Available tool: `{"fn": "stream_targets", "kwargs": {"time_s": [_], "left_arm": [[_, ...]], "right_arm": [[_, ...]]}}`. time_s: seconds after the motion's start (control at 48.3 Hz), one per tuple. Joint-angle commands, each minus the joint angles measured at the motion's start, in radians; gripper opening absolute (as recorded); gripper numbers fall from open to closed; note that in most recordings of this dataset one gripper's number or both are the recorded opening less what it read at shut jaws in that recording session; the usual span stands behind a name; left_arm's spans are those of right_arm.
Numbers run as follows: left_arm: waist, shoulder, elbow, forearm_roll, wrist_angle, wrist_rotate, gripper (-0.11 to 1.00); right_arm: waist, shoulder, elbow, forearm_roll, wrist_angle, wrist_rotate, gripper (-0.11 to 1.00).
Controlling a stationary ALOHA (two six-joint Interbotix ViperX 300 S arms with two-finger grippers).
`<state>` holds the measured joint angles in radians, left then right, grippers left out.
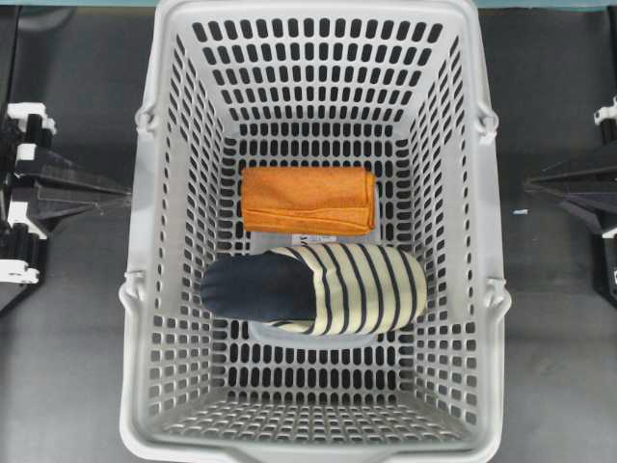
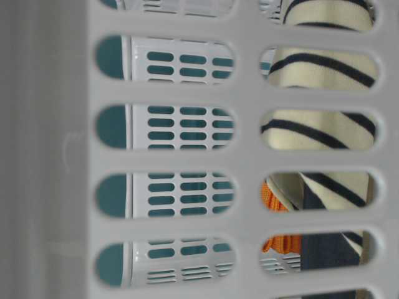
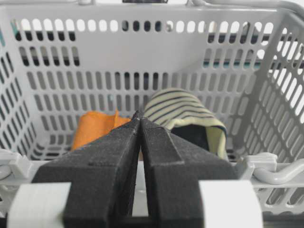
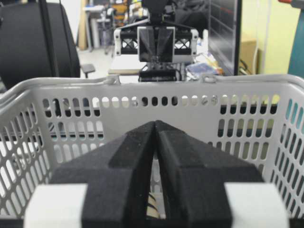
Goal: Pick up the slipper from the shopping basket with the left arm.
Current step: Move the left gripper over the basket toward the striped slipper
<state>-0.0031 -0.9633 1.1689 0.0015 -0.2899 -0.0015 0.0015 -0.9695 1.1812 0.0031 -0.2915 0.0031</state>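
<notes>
Next, my left gripper moves to the slipper and closes on the middle of its striped edge (image 1: 315, 286) (image 3: 196, 120), where the navy part starts.
The slipper (image 1: 313, 289) lies on its sole on the floor of the grey shopping basket (image 1: 145, 280), open navy heel end to the left, cream striped toe to the right. From the left wrist view its opening faces me, the slipper (image 3: 185, 111) lying beyond the near wall. My left gripper (image 1: 123, 193) is shut and empty outside the basket's left wall, its tips (image 3: 139, 116) pointing in over the rim. My right gripper (image 1: 530, 181) is shut and empty outside the right wall (image 4: 155, 123). Through the wall slots the striped slipper (image 2: 318, 131) shows at table level.
A folded orange cloth (image 1: 308, 200) lies just behind the slipper, close to or touching it. The tall slotted walls (image 3: 142, 71) surround both. A grey handle (image 3: 280, 173) rests along the rim near the left gripper. Dark tabletop (image 1: 67, 367) flanks the basket.
</notes>
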Motion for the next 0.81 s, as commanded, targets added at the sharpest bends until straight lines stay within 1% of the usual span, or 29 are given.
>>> {"fn": "stream_targets", "kwargs": {"time_s": [0.0, 0.041, 0.083, 0.207, 0.331, 0.414, 0.621, 0.787], "left_arm": [[-0.005, 0.005, -0.054, 0.044, 0.029, -0.011, 0.06], [-0.005, 0.006, -0.083, 0.044, 0.077, -0.020, 0.04], [-0.005, 0.012, -0.112, 0.044, 0.123, -0.026, 0.00], [-0.005, 0.041, -0.215, 0.044, 0.282, -0.041, 0.00], [-0.014, 0.104, -0.337, 0.044, 0.442, -0.046, 0.00], [-0.023, 0.175, -0.433, 0.044, 0.546, -0.046, 0.00], [-0.060, 0.383, -0.632, 0.044, 0.749, -0.040, 0.00], [-0.081, 0.545, -0.758, 0.044, 0.856, -0.040, 0.00]], "right_arm": [[0.009, 0.011, -0.011, 0.002, -0.008, 0.008, 0.00], [0.014, 0.009, -0.009, 0.008, -0.006, 0.008, 0.02], [0.018, 0.009, -0.009, 0.012, -0.005, 0.008, 0.00], [0.029, 0.008, -0.008, 0.017, 0.002, 0.018, -0.01], [0.029, 0.006, -0.008, 0.017, 0.008, 0.021, -0.01], [0.029, 0.008, -0.008, 0.017, 0.012, 0.020, -0.01], [0.029, 0.006, -0.008, 0.015, 0.046, 0.021, -0.01], [0.029, 0.005, -0.006, 0.017, 0.063, 0.021, -0.01]]}}
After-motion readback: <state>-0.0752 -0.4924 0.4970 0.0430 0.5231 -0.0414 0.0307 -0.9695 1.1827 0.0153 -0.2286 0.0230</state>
